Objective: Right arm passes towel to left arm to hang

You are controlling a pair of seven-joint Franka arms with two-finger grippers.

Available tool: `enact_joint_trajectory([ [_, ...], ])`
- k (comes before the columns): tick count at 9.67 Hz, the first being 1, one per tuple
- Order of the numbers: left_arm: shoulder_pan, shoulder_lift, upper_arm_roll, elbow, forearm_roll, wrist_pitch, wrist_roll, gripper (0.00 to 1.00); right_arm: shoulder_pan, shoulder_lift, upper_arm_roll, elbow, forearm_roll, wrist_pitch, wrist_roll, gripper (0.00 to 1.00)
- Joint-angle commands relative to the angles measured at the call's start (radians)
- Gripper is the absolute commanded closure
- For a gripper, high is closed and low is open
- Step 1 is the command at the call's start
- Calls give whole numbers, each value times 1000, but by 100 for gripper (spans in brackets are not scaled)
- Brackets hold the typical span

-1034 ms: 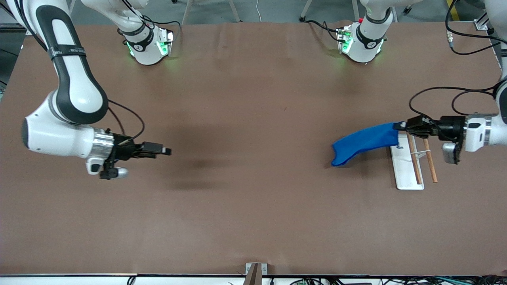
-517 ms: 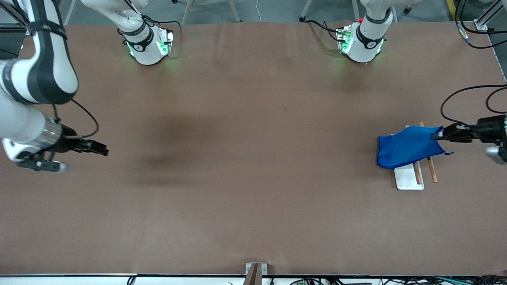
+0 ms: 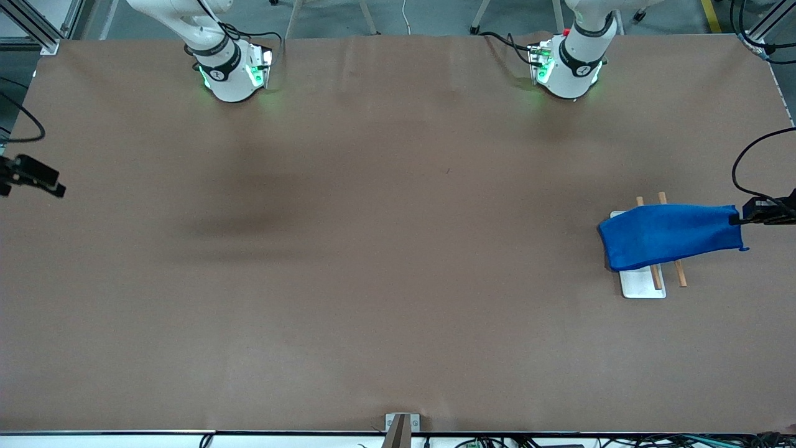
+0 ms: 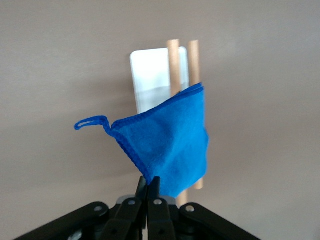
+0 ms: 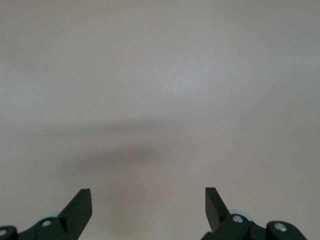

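Observation:
Next, I let go of the blue towel, which hangs over the rack now, with my left gripper, draped across both wooden rods of the rack [image 3: 650, 235] [image 4: 185, 120], above its white base plate.
The blue towel [image 3: 671, 235] hangs stretched from my left gripper [image 3: 741, 219] over the rack at the left arm's end of the table. The rack is a white base plate [image 3: 640, 283] with two wooden rods [image 3: 680, 273]. My left gripper is shut on the towel's edge. In the left wrist view the towel [image 4: 170, 147] drapes across the rods [image 4: 173, 60], its corner loop [image 4: 91, 122] sticking out, and the gripper [image 4: 149, 181] pinches it. My right gripper [image 3: 55, 186] is open and empty over the table's edge at the right arm's end; its wrist view [image 5: 148, 200] shows only bare table.
The brown table [image 3: 385, 249] fills the front view. The two arm bases [image 3: 233, 71] [image 3: 567, 68] stand along its edge farthest from the front camera. A small bracket [image 3: 401, 426] sits at the edge nearest the front camera.
My left gripper has pulled the towel across the rack toward the left arm's end of the table. My right arm has drawn back to the table's edge at its own end.

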Motion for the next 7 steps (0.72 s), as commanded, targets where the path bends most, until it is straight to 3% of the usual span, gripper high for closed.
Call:
enact_joint_trajectory([
  [1,-6,23,4,5,33,48,17,100,8,-86,32,-17,-15,-97,138,0],
  [2,-4,24,4,3,42,56,17,100,-6,-109,47,-44,-15,-82,138,0],
  [4,-9,23,-1,0,145,86,11,100,-35,-84,48,9,-19,-85,85,0],
  [7,-17,14,-38,-14,156,83,-41,100,-24,-62,46,44,-56,-58,66,0],
])
